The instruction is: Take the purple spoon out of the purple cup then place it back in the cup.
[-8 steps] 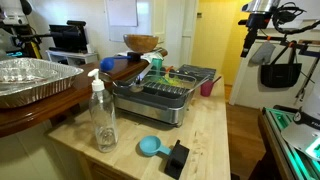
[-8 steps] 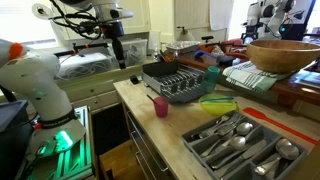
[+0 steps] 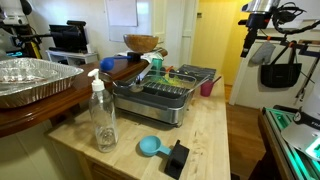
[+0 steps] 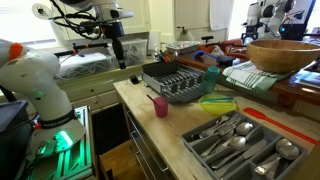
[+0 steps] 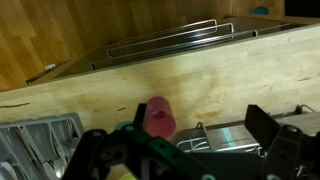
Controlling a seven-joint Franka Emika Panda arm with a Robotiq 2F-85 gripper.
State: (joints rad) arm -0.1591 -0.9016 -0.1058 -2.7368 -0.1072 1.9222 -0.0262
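My gripper should grab the upper handle (image 3: 216, 78) of the purple spoon, where it sticks up above the purple cup's rim.
The purple cup (image 4: 160, 107) stands on the wooden counter in front of the dish rack (image 4: 175, 83). It also shows in an exterior view (image 3: 207, 87) and in the wrist view (image 5: 158, 118). The purple spoon (image 4: 151, 98) stands in the cup, its thin handle leaning out over the rim. In the wrist view I cannot make the spoon out clearly. My gripper (image 4: 120, 58) hangs high above the counter's edge, well above the cup, open and empty. It also shows in an exterior view (image 3: 249, 42) and the wrist view (image 5: 200, 120).
A clear soap bottle (image 3: 102, 118), a light-blue scoop (image 3: 150, 147) and a black block (image 3: 177, 157) stand on the counter. A cutlery tray (image 4: 240, 142), a green-yellow item (image 4: 217, 104), a wooden bowl (image 4: 285, 52) and a foil tray (image 3: 30, 80) are nearby.
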